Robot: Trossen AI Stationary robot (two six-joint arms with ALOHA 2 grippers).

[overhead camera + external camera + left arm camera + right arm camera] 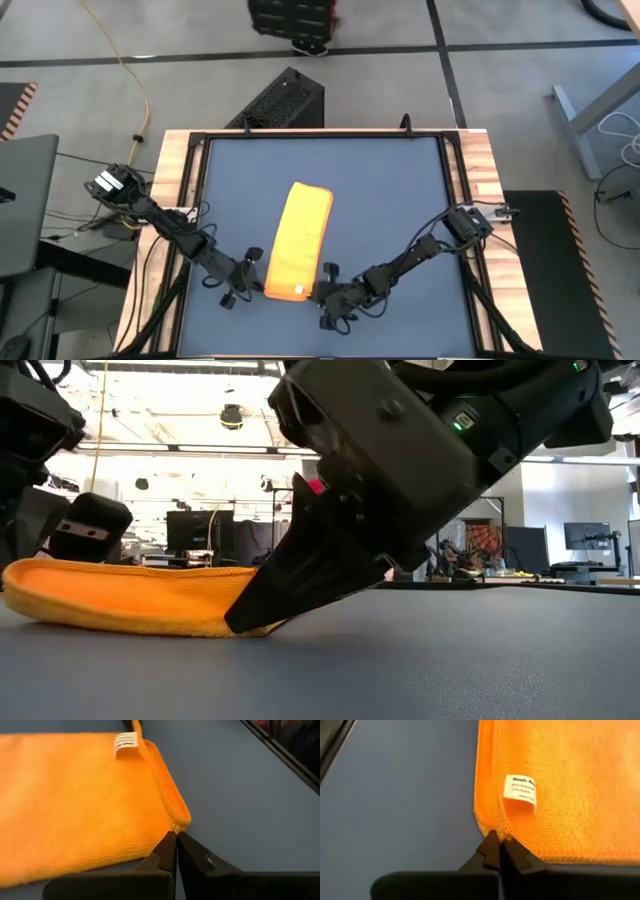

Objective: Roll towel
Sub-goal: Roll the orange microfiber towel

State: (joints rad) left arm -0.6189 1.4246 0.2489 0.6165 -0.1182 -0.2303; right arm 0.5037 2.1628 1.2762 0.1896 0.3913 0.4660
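My left gripper pinches only the orange towel's near corner tip, so it should open and take the hem [169, 811] deeper before rolling.
The orange towel [297, 243] lies on the dark blue tabletop [390, 200] as a long folded strip running from near to far. Its white tag [520, 789] sits at the near right corner. My left gripper [260, 280] is shut at the strip's near left corner. My right gripper [319, 292] is shut at the near right corner, next to the tag. In the low view the right gripper's fingers [300, 575] slant down to the towel's edge [200, 622], and the towel lies low on the table. My left gripper pinches the tip of the towel's near left corner [181, 822] between its two fingertips, coming low from the table's left. How many layers it has does not show. The towel lies on the table with its near edge curled up. My right gripper pinches the hemmed edge at the near right corner [501, 831], just below the tag, only at its fingertips. The fingers slant down from the table's right. A small crease runs up from the pinch. The towel rests on the table.
A black frame and wooden boards [175, 170] border the tabletop. Bare tabletop lies on both sides of the towel and beyond its far end [312, 188]. A black box [280, 100] stands on the floor past the far edge.
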